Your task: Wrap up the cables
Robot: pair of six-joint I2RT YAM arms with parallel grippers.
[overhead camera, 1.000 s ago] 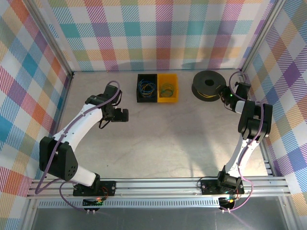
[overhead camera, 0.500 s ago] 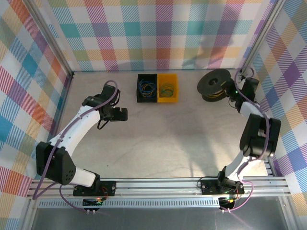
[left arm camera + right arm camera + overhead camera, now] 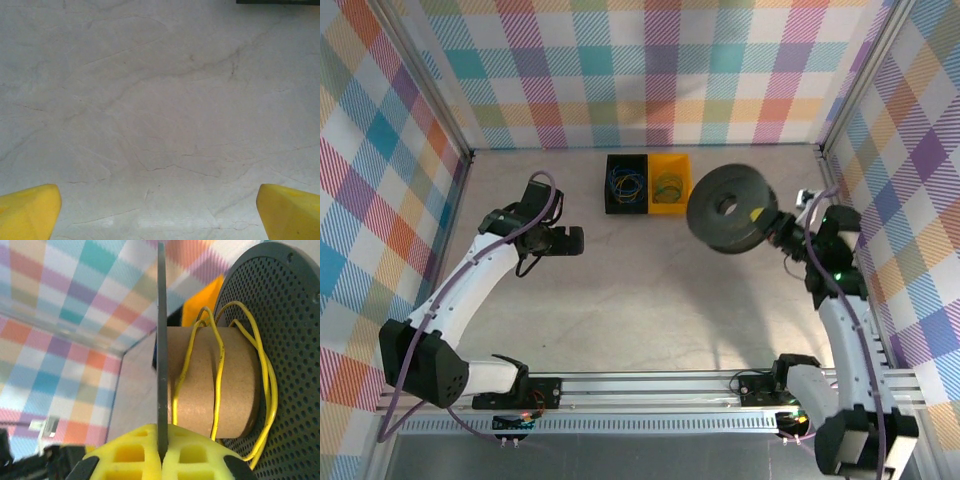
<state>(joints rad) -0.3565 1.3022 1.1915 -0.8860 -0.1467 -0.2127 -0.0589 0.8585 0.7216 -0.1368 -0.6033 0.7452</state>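
Observation:
The robot's right gripper needs to set the black spool down flat on the bare table (image 3: 659, 263) in front of the yellow bin.
My right gripper (image 3: 782, 228) is shut on the thin front flange of a black round spool (image 3: 728, 210) and holds it tilted in the air, right of the bins. In the right wrist view the yellow fingers (image 3: 130, 455) pinch the flange edge (image 3: 162, 340). A thin yellow cable (image 3: 220, 375) loops loosely round the cardboard core (image 3: 200, 385). A blue cable coil (image 3: 625, 183) lies in the black bin and a teal-green coil (image 3: 669, 184) in the yellow bin. The teal-green coil is in view in the yellow bin. My left gripper (image 3: 578, 240) hangs open over bare table (image 3: 160, 125).
The black bin (image 3: 610, 199) and yellow bin (image 3: 686, 165) stand side by side at the back centre. Checkered walls enclose the table on three sides. An aluminium rail (image 3: 650, 385) with both arm bases runs along the near edge.
The right arm has picked the spool up from the back right corner and swung it left and toward the middle, tilting it. The left gripper has barely moved.

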